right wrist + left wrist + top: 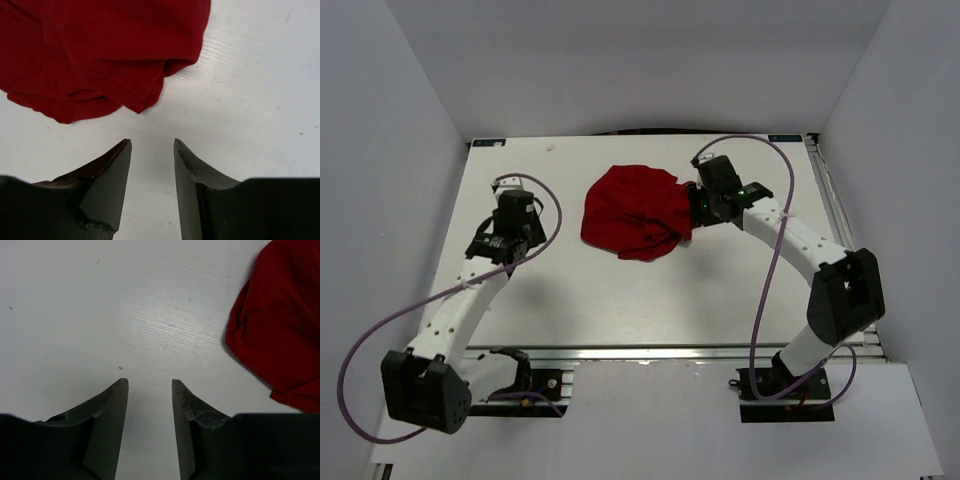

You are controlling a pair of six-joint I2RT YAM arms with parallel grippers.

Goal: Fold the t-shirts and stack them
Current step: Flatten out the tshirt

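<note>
The red t-shirt is lying bunched in a heap, so my left gripper and my right gripper will grab its opposite edges (586, 233) and stretch it open before folding.
The red t-shirt (635, 212) lies crumpled in a heap on the white table, towards the back middle. It also shows at the right edge of the left wrist view (280, 325) and across the top of the right wrist view (100, 55). My right gripper (694, 212) is open and empty at the shirt's right edge; in the right wrist view (151, 142) its tips are just short of the cloth. My left gripper (532, 222) is open and empty over bare table left of the shirt, as the left wrist view (149, 381) shows.
The white table (620, 300) is walled by white panels at the back and both sides. A metal rail (835, 215) runs along the right edge. Purple cables loop from both arms.
</note>
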